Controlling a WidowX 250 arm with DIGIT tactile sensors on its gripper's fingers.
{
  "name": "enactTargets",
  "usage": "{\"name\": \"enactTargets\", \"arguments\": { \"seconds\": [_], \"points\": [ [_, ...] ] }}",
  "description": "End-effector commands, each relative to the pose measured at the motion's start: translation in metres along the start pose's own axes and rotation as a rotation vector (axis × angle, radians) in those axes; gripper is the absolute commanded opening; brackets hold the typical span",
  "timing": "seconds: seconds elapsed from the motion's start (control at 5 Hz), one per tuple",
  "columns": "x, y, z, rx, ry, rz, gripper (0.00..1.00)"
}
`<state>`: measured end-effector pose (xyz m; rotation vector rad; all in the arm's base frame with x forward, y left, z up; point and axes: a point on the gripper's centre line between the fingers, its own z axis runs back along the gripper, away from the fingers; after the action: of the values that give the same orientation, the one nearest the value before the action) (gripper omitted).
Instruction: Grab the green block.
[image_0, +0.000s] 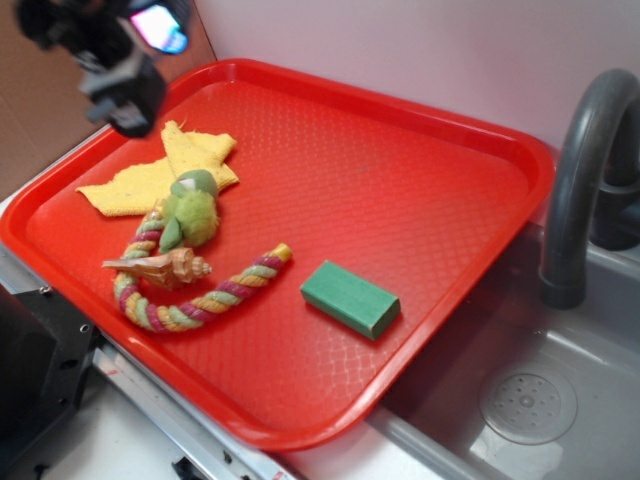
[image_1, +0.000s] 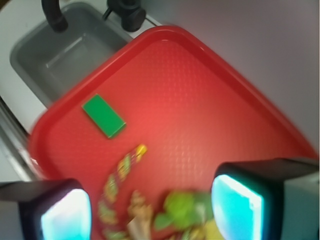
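Note:
I lower my gripper to the green block next and close it across the middle of its long sides (image_0: 345, 295) (image_1: 105, 117), between the block's two short ends.
The green block (image_0: 351, 298) lies flat on the red tray (image_0: 420, 180), toward the tray's near right side; in the wrist view the green block (image_1: 103, 115) appears upper left, far from the fingers. My gripper (image_0: 130, 70) hangs high above the tray's far left corner, well apart from the block. In the wrist view the gripper (image_1: 150, 210) is open, its two fingers wide apart with nothing between them, above the plush toy (image_1: 182, 210).
A fuzzy light-green plush toy (image_0: 190, 212) with a striped rope (image_0: 205, 300) and a yellow cloth (image_0: 160, 175) lie on the tray's left. A seashell (image_0: 165, 267) rests on the rope. A grey sink (image_0: 530, 390) with a dark faucet (image_0: 585, 170) sits to the right.

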<state>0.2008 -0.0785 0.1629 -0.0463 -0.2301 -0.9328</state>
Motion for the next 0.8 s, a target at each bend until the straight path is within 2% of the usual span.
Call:
{"name": "enactTargets", "arguments": {
  "seconds": [0.0,0.2,0.6],
  "points": [
    [0.038,-0.025,-0.035,0.024,-0.015,-0.35,1.0],
    [0.043,-0.034,-0.053,0.015,0.03,-0.407,1.0],
    [0.045,-0.055,-0.102,0.051,0.232,-0.416,1.0]
  ]
}}
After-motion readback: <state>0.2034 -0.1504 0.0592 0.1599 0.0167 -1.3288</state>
